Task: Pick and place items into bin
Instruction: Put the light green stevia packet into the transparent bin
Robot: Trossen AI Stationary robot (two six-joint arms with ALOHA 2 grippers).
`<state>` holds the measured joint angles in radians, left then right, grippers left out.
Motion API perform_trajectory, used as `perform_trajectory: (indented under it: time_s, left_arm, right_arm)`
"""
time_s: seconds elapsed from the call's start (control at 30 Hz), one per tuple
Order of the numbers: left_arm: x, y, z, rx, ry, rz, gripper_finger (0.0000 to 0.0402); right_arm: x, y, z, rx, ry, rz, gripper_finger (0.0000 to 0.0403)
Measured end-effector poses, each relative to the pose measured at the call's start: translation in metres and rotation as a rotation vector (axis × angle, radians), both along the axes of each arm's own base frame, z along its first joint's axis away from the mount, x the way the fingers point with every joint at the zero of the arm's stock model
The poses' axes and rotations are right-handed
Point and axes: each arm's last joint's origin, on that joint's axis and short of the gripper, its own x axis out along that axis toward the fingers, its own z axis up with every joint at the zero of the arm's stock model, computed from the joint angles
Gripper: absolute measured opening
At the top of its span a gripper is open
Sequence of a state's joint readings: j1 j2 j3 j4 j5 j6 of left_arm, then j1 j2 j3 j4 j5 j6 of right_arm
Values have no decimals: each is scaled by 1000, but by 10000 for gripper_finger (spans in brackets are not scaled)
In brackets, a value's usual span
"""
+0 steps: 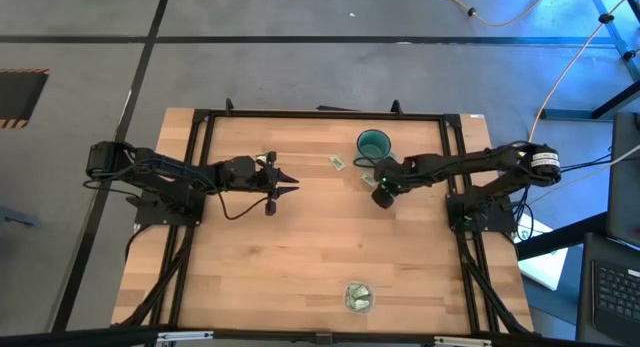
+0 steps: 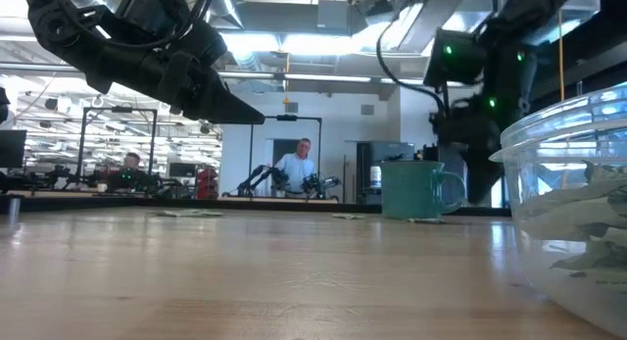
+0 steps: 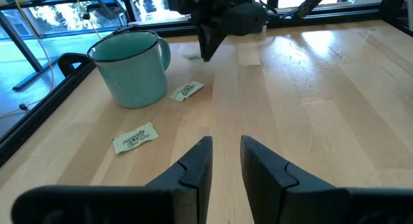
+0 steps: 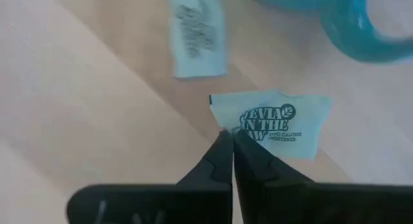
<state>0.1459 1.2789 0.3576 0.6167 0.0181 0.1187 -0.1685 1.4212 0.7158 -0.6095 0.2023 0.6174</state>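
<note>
Next, I let go of the pale green and white packet with my right gripper on the packets inside the clear round bin [image 1: 359, 297].
My right gripper [image 4: 230, 139] is shut on one pale green and white packet [image 4: 277, 124] next to the teal mug [image 1: 373, 144]. Another packet [image 4: 197, 43] lies flat on the wood beyond it. My left gripper [image 3: 226, 161] hovers open over bare table at centre left [image 1: 283, 183] and touches nothing. It faces the mug [image 3: 132, 66], with two packets [image 3: 134, 138] [image 3: 187, 90] lying flat beside the mug. The clear round bin [image 1: 358, 297] stands by the near edge with several packets inside, and shows large in the low view [image 2: 578, 213]. My right gripper pinches the packet between its two fingertips at one corner of its printed face [image 4: 240, 128]. The fingers come slanting down from above. The rest of the packet sticks out beyond the tips, spread flat. Whether it is clear of the table I cannot tell.
A black frame [image 1: 320, 115] runs along the table's far, left and right sides. Loose packets lie near the far edge [image 1: 338, 162] [image 1: 268, 157]. Bare wood stretches between the arms and the bin. People are in the room beyond the table [image 2: 299, 169].
</note>
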Motion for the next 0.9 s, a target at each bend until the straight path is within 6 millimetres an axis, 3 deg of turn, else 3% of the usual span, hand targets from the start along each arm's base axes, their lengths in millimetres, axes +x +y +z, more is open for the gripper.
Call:
perform_trajectory:
  time_s: [0.23, 0.43, 0.57, 0.73, 0.9]
  left_arm:
    - [0, 0, 0, 0, 0, 0, 75]
    - [0, 0, 0, 0, 0, 0, 75]
    - [0, 0, 0, 0, 0, 0, 75]
    - [0, 0, 0, 0, 0, 0, 75]
    - [0, 0, 0, 0, 0, 0, 75]
  right_arm:
    - [26, 34, 38, -6, -97, 116, 2]
    - [45, 89, 77, 16, -261, 309, 2]
    - [44, 132, 96, 66, -355, 408, 2]
    - [34, 182, 105, 164, -482, 496, 2]
    - [34, 223, 95, 255, -550, 540, 1]
